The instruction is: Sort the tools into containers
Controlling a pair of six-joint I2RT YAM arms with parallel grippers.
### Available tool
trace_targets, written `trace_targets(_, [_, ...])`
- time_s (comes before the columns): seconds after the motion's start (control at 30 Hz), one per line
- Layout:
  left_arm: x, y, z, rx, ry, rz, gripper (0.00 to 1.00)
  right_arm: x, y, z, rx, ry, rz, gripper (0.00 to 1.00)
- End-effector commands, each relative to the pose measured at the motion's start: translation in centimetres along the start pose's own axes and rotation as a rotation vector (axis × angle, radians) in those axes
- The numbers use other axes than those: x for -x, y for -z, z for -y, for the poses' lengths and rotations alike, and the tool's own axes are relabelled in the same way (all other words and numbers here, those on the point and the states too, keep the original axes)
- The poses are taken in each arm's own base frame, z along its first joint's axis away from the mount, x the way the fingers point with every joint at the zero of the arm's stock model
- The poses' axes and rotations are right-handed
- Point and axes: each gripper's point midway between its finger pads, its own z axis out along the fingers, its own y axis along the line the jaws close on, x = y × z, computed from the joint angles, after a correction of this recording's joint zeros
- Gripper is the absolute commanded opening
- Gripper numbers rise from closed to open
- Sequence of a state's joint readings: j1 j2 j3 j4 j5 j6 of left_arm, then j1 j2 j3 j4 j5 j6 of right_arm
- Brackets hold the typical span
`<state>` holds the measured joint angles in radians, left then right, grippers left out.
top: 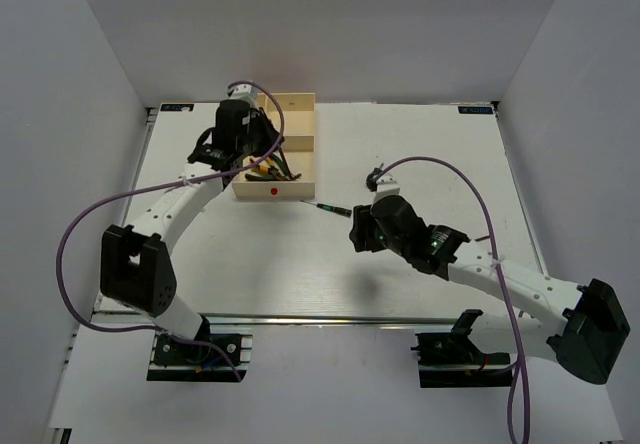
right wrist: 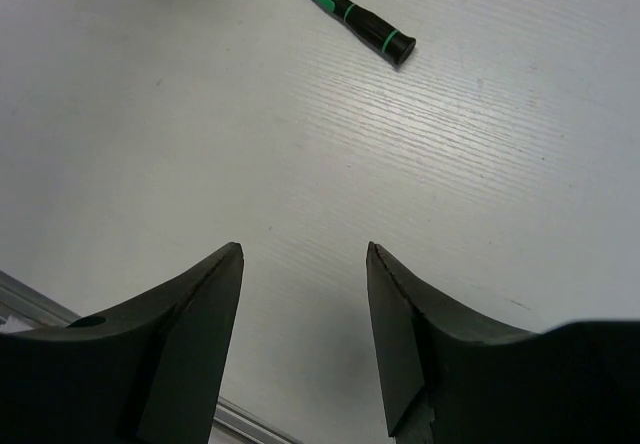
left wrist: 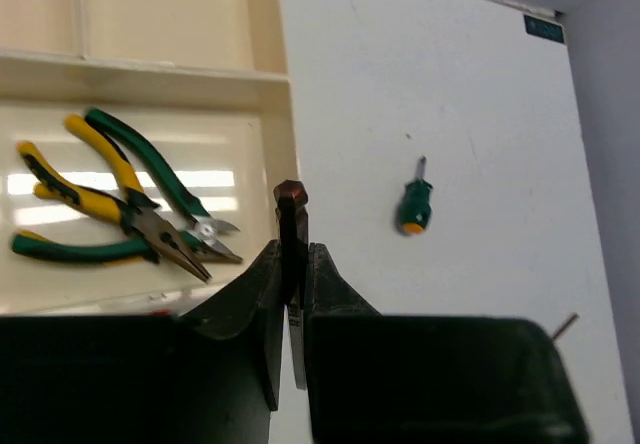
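Next, I release the dark hex key, now upright above the tray's wall, with my left gripper in the narrowest back compartment of the cream tray (top: 250,120).
The cream tray (top: 300,129) stands at the back left, with a red dot on its near rim. Its large compartment (left wrist: 255,154) holds yellow-handled pliers (left wrist: 85,204) and green-handled pliers (left wrist: 150,169). My left gripper (left wrist: 293,249) hangs above the tray, shut on a dark hex key (left wrist: 291,209) that stands upright between the jaws. It also shows in the top view (top: 260,159). A stubby green screwdriver (left wrist: 413,207) lies on the table right of the tray. My right gripper (right wrist: 305,249) is open and empty above bare table, short of the thin green-and-black screwdriver (right wrist: 350,14).
The thin screwdriver (top: 330,207) lies just off the tray's near right corner. The two smaller compartments (left wrist: 160,14) look empty. A thin dark rod tip (left wrist: 565,324) shows by the left gripper's body. The table's near metal edge (right wrist: 30,299) is close behind the right gripper.
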<state>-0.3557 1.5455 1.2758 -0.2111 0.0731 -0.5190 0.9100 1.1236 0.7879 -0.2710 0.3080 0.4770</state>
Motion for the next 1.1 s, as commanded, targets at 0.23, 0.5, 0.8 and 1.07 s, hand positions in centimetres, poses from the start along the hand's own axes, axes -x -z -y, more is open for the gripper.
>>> trace_targets(0.23, [10.3, -2.3, -3.4, 0.156, -0.16, 0.189, 0.0, 0.1, 0.3, 1.3, -0.017, 0.036, 0.065, 0.59])
trace_targets(0.5, [14.6, -4.8, -7.5, 0.28, -0.244, 0.303, 0.0, -0.1, 0.6, 2.1, -0.033, 0.046, 0.09, 0.6])
trace_targets(0.8, [17.6, -8.3, -10.2, 0.3, -0.361, 0.312, 0.0, -1.7, 0.3, 3.1, -0.058, 0.049, 0.076, 0.6])
trace_targets(1.07, [17.2, -11.3, -12.4, 0.245, -0.474, 0.266, 0.0, -2.5, 0.0, 3.5, -0.068, 0.053, 0.051, 0.6])
